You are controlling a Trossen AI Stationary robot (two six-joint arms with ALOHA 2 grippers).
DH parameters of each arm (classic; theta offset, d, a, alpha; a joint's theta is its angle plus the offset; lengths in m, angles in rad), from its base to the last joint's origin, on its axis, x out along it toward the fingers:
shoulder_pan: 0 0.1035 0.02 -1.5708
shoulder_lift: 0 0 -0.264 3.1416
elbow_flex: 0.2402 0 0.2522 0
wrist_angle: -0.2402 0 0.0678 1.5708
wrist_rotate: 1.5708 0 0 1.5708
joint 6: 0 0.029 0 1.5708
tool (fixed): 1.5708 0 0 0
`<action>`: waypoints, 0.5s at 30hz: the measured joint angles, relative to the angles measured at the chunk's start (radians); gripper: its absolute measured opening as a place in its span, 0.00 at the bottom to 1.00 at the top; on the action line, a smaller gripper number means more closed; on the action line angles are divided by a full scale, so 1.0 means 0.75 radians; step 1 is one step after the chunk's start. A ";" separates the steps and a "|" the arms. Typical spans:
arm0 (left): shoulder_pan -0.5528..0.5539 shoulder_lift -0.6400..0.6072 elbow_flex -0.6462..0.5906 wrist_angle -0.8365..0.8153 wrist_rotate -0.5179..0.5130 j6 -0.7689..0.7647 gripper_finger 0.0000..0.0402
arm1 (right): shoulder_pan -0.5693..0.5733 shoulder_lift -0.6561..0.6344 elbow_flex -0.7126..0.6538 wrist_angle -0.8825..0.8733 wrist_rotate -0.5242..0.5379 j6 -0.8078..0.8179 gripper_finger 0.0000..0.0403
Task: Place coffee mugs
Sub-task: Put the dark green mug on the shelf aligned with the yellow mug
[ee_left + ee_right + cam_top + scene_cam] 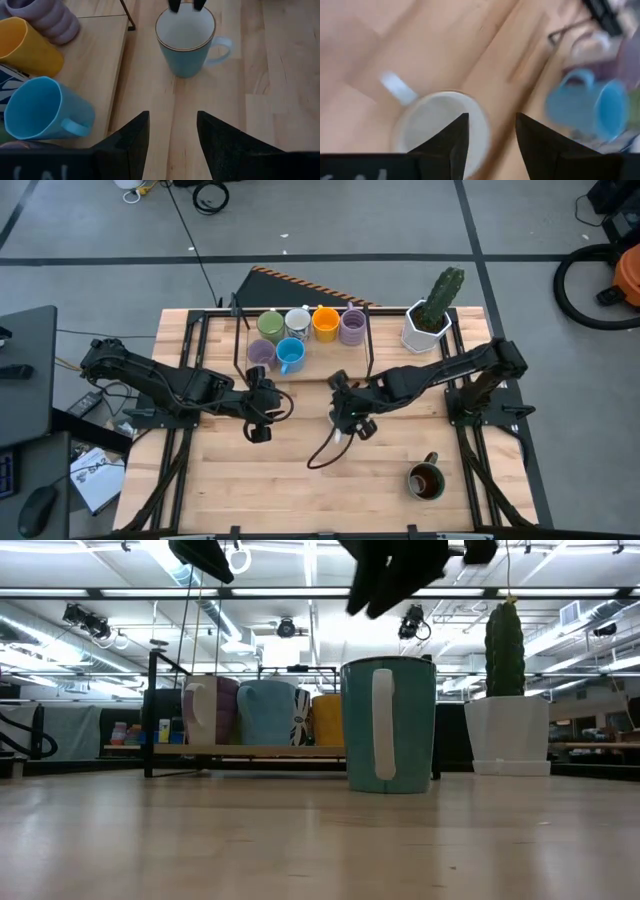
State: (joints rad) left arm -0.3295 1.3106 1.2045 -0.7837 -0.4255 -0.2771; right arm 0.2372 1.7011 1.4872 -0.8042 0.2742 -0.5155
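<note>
I can see my right gripper's fingers straddling the rim that faces the blue mug, so I need to take the pale teal mug's cactus-side rim (427, 664) before I put it beside the blue mug.
A pale teal mug (186, 56) with a white inside and a white handle (383, 725) stands upright on its base on the table, mid-table. My right gripper (491, 135) is open just above its rim, touching nothing; it also shows in the low view (385, 585). In the high view it (342, 414) hides most of this mug. My left gripper (172, 132) is open and empty, to the left of the mug (270, 412). Green (270, 326), white (297, 321), orange (325, 323), lavender (353, 327) and blue (290, 356) mugs stand on the rack. A dark brown mug (426, 481) stands at the near right.
The wooden rack with a black wire frame (368, 345) stands at the table's far middle. A white faceted pot with a green cactus (432, 315) stands at the far right. A black cable (320, 457) loops below my right gripper. Bare wood lies at the near left.
</note>
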 joint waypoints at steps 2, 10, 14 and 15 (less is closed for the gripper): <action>0.000 0.000 0.000 0.000 0.000 0.000 0.43 | 0.003 -0.020 0.001 -0.040 -0.071 0.178 0.40; 0.000 0.000 0.000 0.001 0.000 0.002 0.43 | 0.004 -0.033 0.002 -0.158 -0.194 0.668 0.39; 0.020 0.000 0.000 0.004 0.000 0.031 0.43 | 0.003 -0.013 0.001 -0.239 -0.228 0.837 0.39; 0.026 0.000 0.000 0.009 0.000 0.035 0.43 | 0.003 -0.007 0.004 -0.237 -0.228 0.856 0.39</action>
State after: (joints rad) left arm -0.3097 1.3109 1.2045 -0.7773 -0.4255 -0.2509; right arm 0.2394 1.6957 1.4902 -0.9821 0.1028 0.1261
